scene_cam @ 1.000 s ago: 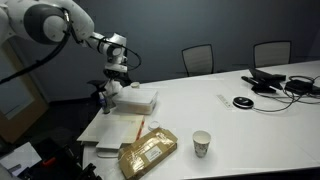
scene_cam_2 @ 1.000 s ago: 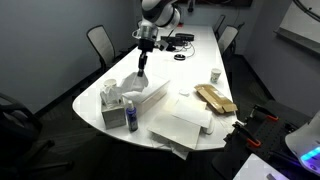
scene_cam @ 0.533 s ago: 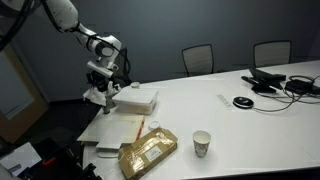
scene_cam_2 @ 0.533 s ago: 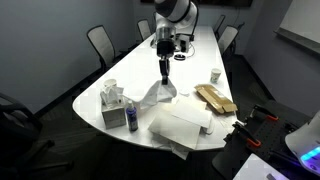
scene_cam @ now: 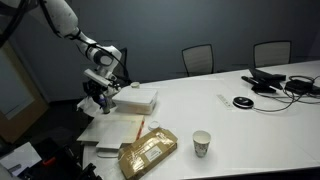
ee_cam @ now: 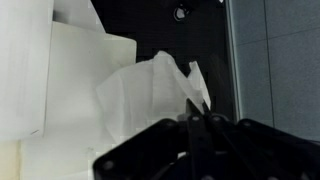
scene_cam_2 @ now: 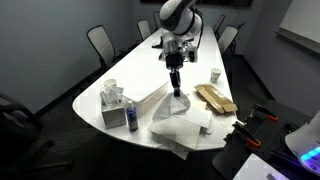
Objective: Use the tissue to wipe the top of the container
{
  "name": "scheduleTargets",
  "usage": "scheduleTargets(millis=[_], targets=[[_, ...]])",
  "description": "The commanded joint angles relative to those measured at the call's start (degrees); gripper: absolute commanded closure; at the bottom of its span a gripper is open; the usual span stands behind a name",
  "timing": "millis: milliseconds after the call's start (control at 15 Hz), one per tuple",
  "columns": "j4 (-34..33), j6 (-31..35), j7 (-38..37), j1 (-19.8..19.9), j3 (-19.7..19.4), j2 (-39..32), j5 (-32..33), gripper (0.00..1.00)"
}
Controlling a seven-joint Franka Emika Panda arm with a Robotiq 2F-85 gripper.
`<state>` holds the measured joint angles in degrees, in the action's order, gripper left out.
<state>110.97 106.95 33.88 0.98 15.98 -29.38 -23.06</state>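
Next, I release the tissue from my gripper and leave it on the table (scene_cam: 113, 107), in the space between the container and the flat white sheets.
The container (scene_cam: 136, 99) is a shallow white box with a flat lid near the table's rounded end; it also shows in an exterior view (scene_cam_2: 148, 97). My gripper (ee_cam: 190, 118) is shut on the tissue (ee_cam: 148, 95), a crumpled white wad that hangs from the fingertips. In an exterior view the gripper (scene_cam_2: 175, 84) hovers above the flat sheets, beside the container, with the tissue (scene_cam_2: 178, 101) dangling below. In an exterior view the gripper (scene_cam: 99, 88) sits left of the container.
A tissue box (scene_cam_2: 112, 104) and a blue bottle (scene_cam_2: 131, 121) stand at the table's end. Flat white sheets (scene_cam: 112, 131), a brown packet (scene_cam: 148, 153) and a paper cup (scene_cam: 202, 143) lie nearby. Cables and devices (scene_cam: 275, 82) sit far along the table.
The gripper has swung away from above the container and tissue box, toward the sheets and lower, carrying the tissue with it.
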Motion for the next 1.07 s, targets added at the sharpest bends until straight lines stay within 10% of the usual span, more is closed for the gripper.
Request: scheduleTargets(millis=[0, 1000], targets=[[-2.2, 5.6, 2.2, -2.1, -1.4, -4.2, 1.1, 1.00], [-24.8, 18.9, 3.0, -8.3, -0.5, -24.7, 17.1, 1.00]])
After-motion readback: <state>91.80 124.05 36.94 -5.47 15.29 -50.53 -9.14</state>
